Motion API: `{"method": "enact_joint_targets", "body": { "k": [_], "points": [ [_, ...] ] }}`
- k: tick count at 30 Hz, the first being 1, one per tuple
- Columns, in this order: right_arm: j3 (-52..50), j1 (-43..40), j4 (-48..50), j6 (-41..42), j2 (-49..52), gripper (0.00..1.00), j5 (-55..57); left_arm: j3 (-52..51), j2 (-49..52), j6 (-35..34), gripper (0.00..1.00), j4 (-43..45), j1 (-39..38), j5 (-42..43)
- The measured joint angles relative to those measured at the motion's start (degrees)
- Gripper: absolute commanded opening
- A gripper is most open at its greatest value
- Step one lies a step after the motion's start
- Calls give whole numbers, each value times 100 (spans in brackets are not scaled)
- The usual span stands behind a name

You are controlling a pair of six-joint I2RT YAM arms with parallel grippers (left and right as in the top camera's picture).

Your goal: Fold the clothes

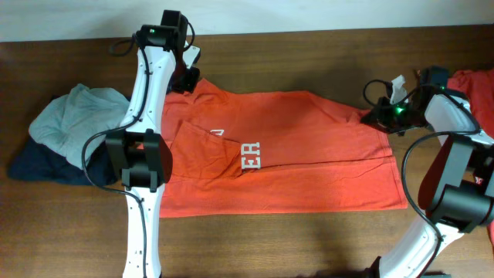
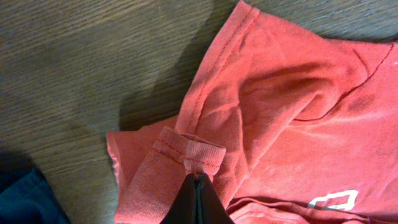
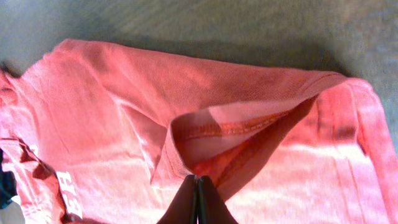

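My right gripper needs to let go of the raised shirt edge just across the long fold, on the shirt's near strip point(image 1: 367, 168).
An orange-red T-shirt point(image 1: 309, 154) lies partly folded on the table, with part of its white print point(image 1: 251, 154) showing near the middle. My left gripper point(image 1: 187, 79) sits at the shirt's far left corner. In the left wrist view it point(image 2: 198, 180) is shut on a folded sleeve hem point(image 2: 189, 149). My right gripper point(image 1: 377, 116) is at the shirt's far right corner. The right wrist view shows it point(image 3: 198, 180) shut on a lifted, stitched hem edge point(image 3: 236, 127). More red cloth point(image 1: 472, 83) lies at the far right edge.
A pile of grey point(image 1: 73, 116) and dark blue point(image 1: 46, 166) garments lies at the left, beside the left arm. Both arm bases stand at the near edge. Bare brown wood point(image 1: 293, 239) runs along the front of the shirt.
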Motion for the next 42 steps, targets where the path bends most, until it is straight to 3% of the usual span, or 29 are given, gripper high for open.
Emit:
{"method": "enact_joint_targets", "body": {
  "k": [8, 20, 24, 25, 26, 28, 33, 37, 40, 42],
  "points": [
    [0, 0, -1003, -236, -1023, 4, 1032, 0, -2, 0, 1, -133, 175, -2],
    [0, 0, -1910, -260, -1082, 4, 1600, 0, -4, 0, 0, -168, 282, -2],
    [0, 0, -2028, -264, -1082, 14, 1683, 0, -4, 0, 1, -170, 284, -2],
    [0, 0, -2059, -271, -1082, 26, 1690, 0, -4, 0, 7, -170, 284, -2],
    [0, 0, -2085, -284, -1082, 32, 1709, 0, -4, 0, 18, -192, 284, -2],
    [0, 0, -2111, -308, -1082, 36, 1775, 0, -4, -39, 41, -221, 284, -2],
    [0, 0, -2129, -317, -1082, 41, 1862, 0, -17, -63, 61, -234, 284, -4],
    [0, 0, -2059, -317, -1082, 42, 1685, 0, -186, -55, 61, -118, 269, 118],
    [0, 0, -1928, -317, -1082, 42, 1427, 17, -417, 247, 47, 212, 205, 754],
    [0, 0, -1915, -317, -1082, 42, 1342, 46, -426, 435, 47, 457, 96, 933]
  ]
}}
